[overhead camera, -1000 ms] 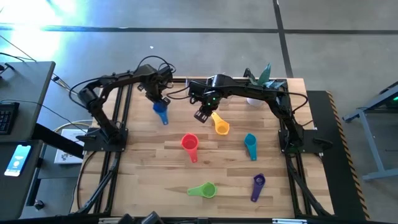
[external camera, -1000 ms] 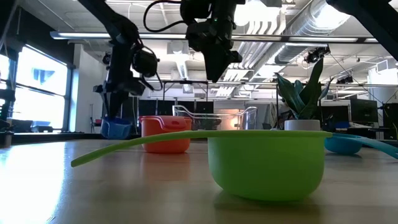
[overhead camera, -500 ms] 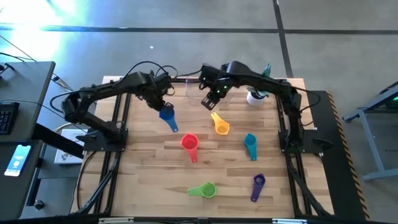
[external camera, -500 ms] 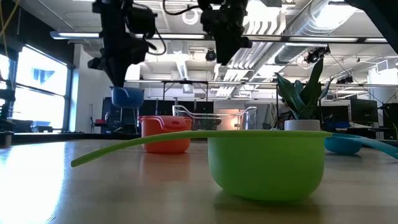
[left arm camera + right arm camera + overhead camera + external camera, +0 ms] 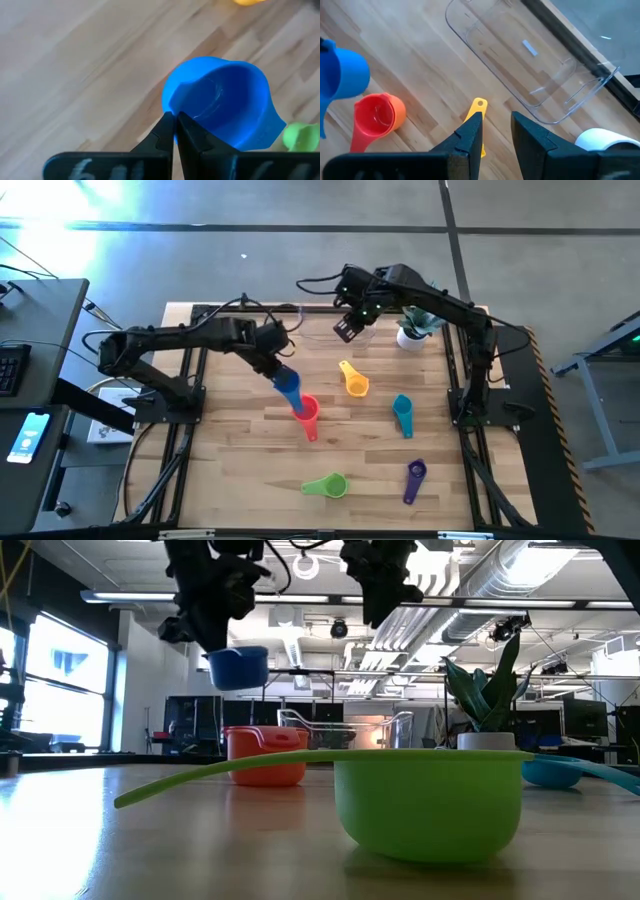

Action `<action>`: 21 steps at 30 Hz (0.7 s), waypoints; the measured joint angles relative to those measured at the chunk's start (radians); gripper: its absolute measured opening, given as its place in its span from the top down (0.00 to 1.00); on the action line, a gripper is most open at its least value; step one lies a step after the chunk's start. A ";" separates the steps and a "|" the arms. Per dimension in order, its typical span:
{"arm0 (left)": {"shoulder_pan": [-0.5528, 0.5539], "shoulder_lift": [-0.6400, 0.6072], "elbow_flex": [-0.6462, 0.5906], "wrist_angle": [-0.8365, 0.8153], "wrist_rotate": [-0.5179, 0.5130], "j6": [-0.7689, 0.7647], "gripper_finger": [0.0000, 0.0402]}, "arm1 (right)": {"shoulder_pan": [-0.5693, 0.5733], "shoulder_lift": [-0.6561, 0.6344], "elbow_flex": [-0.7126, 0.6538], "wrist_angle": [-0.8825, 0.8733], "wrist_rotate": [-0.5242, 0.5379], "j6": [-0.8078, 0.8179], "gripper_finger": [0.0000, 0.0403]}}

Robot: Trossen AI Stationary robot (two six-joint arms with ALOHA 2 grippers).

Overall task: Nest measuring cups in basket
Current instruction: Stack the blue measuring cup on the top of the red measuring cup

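Observation:
The robot's left gripper needs to release the blue cup inside the bowl of the red cup (image 5: 305,412).
My left gripper (image 5: 276,366) is shut on the blue cup (image 5: 291,387), held in the air just beside the red cup (image 5: 305,411). The low view shows the blue cup (image 5: 238,667) well above the red cup (image 5: 265,755). My right gripper (image 5: 348,329) is open and empty, high over the clear basket (image 5: 520,60) at the table's far middle. The yellow cup (image 5: 354,381), teal cup (image 5: 402,413), green cup (image 5: 326,485) and purple cup (image 5: 414,478) lie on the table, open side up. My left gripper pinches the blue cup at the part of its rim nearest the wrist (image 5: 171,109), between its two shut fingers. The fingers slant down from above, from the table's left. The cup hangs below them, open side up, lifted clear of the table.
A white plant pot (image 5: 410,335) stands at the far right next to the basket. The green cup (image 5: 430,800) fills the low view's foreground. Bare wood lies along the table's left and near-left.
My left gripper has lifted the blue cup off the table and carried it toward the table's right and near edge, up beside the red cup. My right gripper has moved from by the yellow cup toward the far edge, over the basket.

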 joint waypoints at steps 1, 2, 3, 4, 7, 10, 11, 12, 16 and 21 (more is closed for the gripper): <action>-0.011 0.000 0.000 0.013 0.000 0.000 1.00 | 0.000 0.000 0.000 -0.003 0.000 0.002 0.77; -0.021 0.004 0.000 0.028 0.000 -0.001 1.00 | 0.000 0.000 0.000 -0.004 0.000 0.003 0.77; -0.032 0.009 0.000 0.050 0.000 -0.001 1.00 | 0.000 0.000 0.000 -0.003 0.000 0.010 0.77; -0.042 0.013 0.000 0.069 0.007 -0.001 1.00 | 0.000 0.000 0.000 -0.003 0.000 0.027 0.77; -0.069 0.025 0.001 0.127 0.046 -0.001 1.00 | 0.000 0.001 0.000 -0.006 0.000 0.084 0.77; -0.085 0.047 0.001 0.134 0.057 -0.009 1.00 | 0.000 0.001 0.000 -0.016 0.000 0.109 0.77; -0.090 0.054 0.001 0.136 0.057 -0.024 0.99 | 0.000 0.001 0.000 -0.017 0.000 0.111 0.77; -0.094 0.062 0.001 0.137 0.056 -0.030 0.99 | 0.001 0.001 0.000 -0.016 0.000 0.111 0.77; -0.113 0.092 0.001 0.143 0.058 -0.032 0.99 | 0.003 0.001 0.000 -0.017 0.000 0.142 0.77; -0.131 0.136 0.001 0.149 0.060 -0.036 0.99 | 0.003 0.001 0.000 -0.025 0.000 0.155 0.77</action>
